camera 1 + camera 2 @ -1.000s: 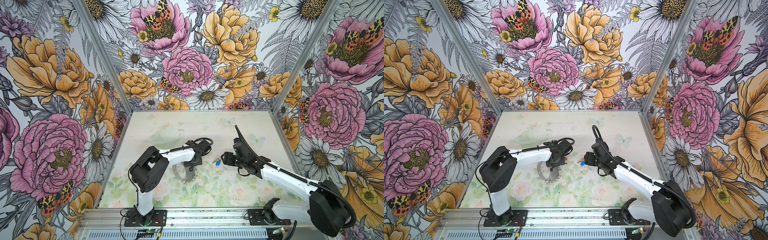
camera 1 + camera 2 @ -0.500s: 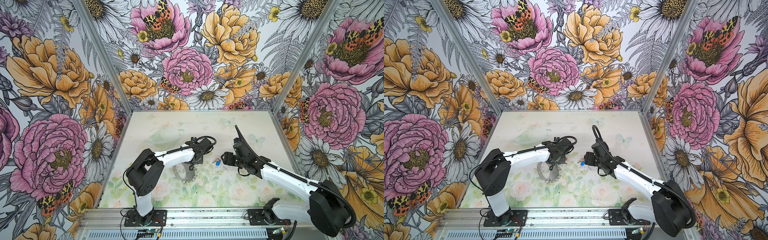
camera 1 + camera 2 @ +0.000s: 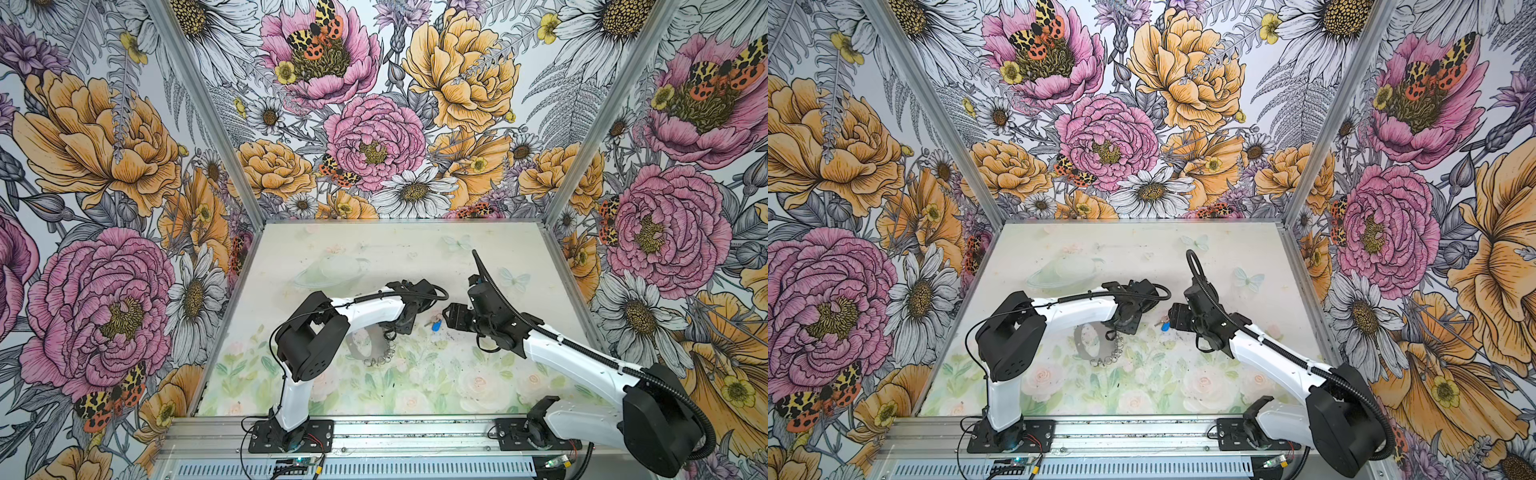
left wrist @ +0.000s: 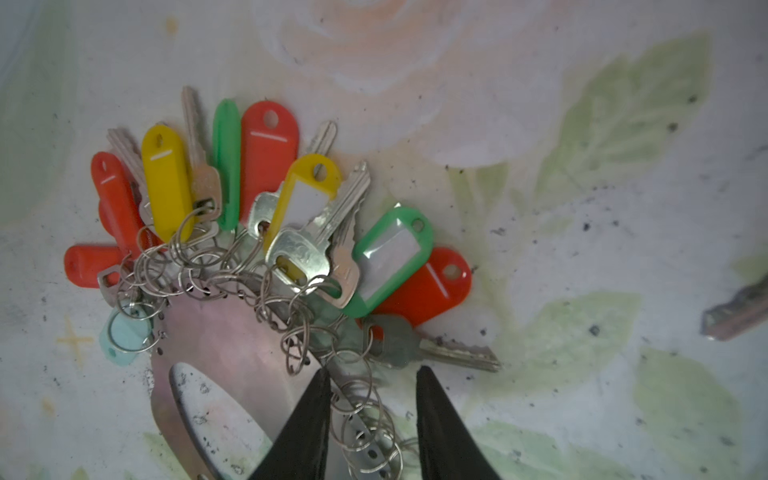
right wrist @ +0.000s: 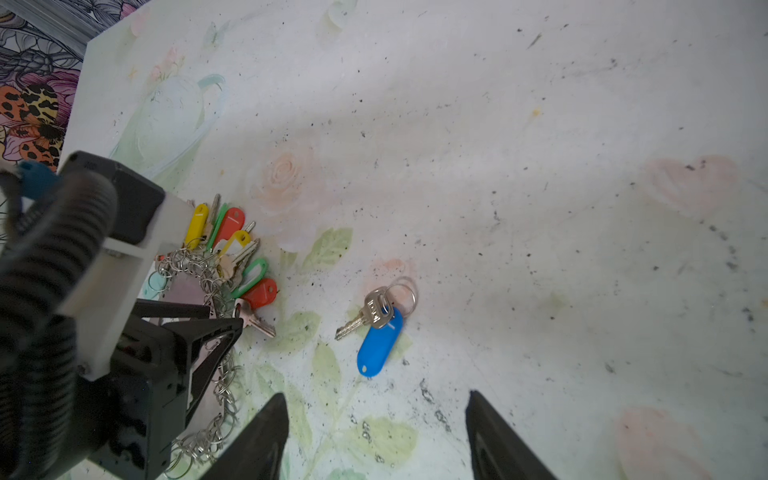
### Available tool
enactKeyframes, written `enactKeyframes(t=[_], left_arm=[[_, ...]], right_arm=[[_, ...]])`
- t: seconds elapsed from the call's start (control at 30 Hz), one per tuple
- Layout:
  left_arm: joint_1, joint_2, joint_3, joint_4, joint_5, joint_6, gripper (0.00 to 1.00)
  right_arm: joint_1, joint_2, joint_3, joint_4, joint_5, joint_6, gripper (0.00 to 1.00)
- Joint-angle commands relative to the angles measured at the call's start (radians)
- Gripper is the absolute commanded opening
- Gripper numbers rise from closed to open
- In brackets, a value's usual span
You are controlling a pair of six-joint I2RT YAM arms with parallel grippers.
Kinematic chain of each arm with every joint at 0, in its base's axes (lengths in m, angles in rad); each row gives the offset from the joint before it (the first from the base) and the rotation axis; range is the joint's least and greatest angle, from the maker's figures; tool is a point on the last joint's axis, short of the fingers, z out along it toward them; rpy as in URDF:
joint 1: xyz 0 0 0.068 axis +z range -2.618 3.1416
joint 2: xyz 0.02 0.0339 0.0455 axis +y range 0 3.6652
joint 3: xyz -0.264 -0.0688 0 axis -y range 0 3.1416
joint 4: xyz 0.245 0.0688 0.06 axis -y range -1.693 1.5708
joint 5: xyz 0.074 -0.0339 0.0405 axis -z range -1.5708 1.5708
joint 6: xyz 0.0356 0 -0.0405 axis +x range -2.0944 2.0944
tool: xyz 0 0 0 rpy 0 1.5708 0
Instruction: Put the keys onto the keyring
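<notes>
The keyring is lying flat with its empty loops low. My left gripper should pinch the keyring's rim [image 4: 361,428], lift the keyring and turn it upright to face my right gripper.
The keyring [image 4: 224,332], a flat grey hoop rimmed with silver wire loops, lies on the table left of centre in both top views [image 3: 365,351] [image 3: 1086,347]. Several keys [image 4: 270,199] with red, yellow, green and pale blue tags fan out from its rim. My left gripper [image 4: 372,370] is open and straddles the looped rim, with a clear gap on one side. A lone silver key with a blue tag [image 5: 380,343] lies apart on the table [image 3: 435,325]. My right gripper [image 5: 376,395] hovers open just short of it, holding nothing.
The two grippers [image 3: 401,328] [image 3: 446,318] face each other closely at mid-table, the blue tag between them. The left arm's black fingers [image 5: 216,332] and cable hose fill one side of the right wrist view. Flowered walls enclose the table on three sides.
My left gripper's jaws have parted from shut, and its wrist has shifted slightly to the right, as has the elbow. The right arm and the blue-tagged key have not moved.
</notes>
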Motion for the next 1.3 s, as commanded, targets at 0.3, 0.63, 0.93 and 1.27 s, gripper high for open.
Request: enactKeyframes(t=[0.3, 0.63, 0.93, 1.27], left_arm=[[-0.013, 0.045, 0.041, -0.068, -0.069, 0.030, 0.33], [-0.012, 0.053, 0.032, -0.084, -0.075, 0.038, 0.30], [-0.005, 0.047, 0.034, -0.087, -0.113, 0.020, 0.22], [0.012, 0.032, 0.032, -0.087, -0.127, 0.010, 0.17]], right_arm=[[0.007, -0.020, -0.009, 0.024, 0.015, -0.001, 0.69], [0.008, -0.014, -0.006, 0.024, 0.013, -0.002, 0.69], [0.008, -0.011, -0.005, 0.025, 0.012, -0.002, 0.69], [0.007, -0.002, 0.001, 0.025, 0.010, -0.004, 0.69]])
